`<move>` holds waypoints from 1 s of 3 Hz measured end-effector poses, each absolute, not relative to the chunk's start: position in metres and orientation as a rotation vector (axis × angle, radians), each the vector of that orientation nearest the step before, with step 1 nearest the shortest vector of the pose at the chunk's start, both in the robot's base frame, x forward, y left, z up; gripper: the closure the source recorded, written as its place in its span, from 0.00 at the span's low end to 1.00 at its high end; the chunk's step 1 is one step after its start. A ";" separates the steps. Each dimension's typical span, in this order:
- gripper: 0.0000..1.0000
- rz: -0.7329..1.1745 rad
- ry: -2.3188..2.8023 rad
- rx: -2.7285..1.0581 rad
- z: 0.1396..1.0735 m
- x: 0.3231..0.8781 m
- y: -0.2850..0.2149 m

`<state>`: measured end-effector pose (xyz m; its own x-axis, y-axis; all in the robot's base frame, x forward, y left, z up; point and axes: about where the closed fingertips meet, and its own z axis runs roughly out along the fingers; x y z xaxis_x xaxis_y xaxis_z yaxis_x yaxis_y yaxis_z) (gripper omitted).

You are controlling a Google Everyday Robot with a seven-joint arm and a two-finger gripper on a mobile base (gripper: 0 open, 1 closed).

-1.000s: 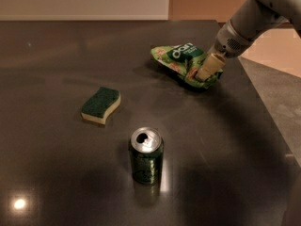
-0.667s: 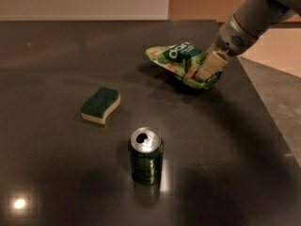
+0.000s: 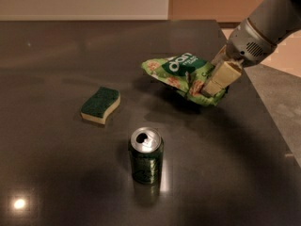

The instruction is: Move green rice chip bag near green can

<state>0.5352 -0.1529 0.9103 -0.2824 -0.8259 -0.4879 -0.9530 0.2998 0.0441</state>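
The robot's gripper needs to release the green rice chip bag on the table (image 3: 176, 132) close behind the green can, opposite the sponge.
The green rice chip bag (image 3: 181, 74) is crinkled light green with a dark green label. It hangs a little above the dark table, right of centre. My gripper (image 3: 212, 87) comes in from the upper right and is shut on the bag's right end, one cream finger (image 3: 221, 78) lying over it. The green can (image 3: 146, 156) stands upright at the lower centre, silver top with an open tab hole, below and left of the bag.
A green-and-cream sponge (image 3: 99, 105) lies left of the bag and up-left of the can. The dark table (image 3: 56, 55) ends at its right edge (image 3: 275, 121), with floor beyond. A wall runs along the back.
My gripper has carried the bag toward the front, lifted off the table. The can and sponge have not moved.
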 end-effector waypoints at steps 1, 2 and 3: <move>1.00 0.464 2.212 -1.632 0.906 0.495 -0.148; 1.00 0.452 2.227 -1.662 0.898 0.462 -0.142; 1.00 0.442 2.216 -1.695 0.893 0.435 -0.135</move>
<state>0.4351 -0.1347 0.8930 -0.2481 -0.8694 -0.4273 -0.9668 0.2502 0.0524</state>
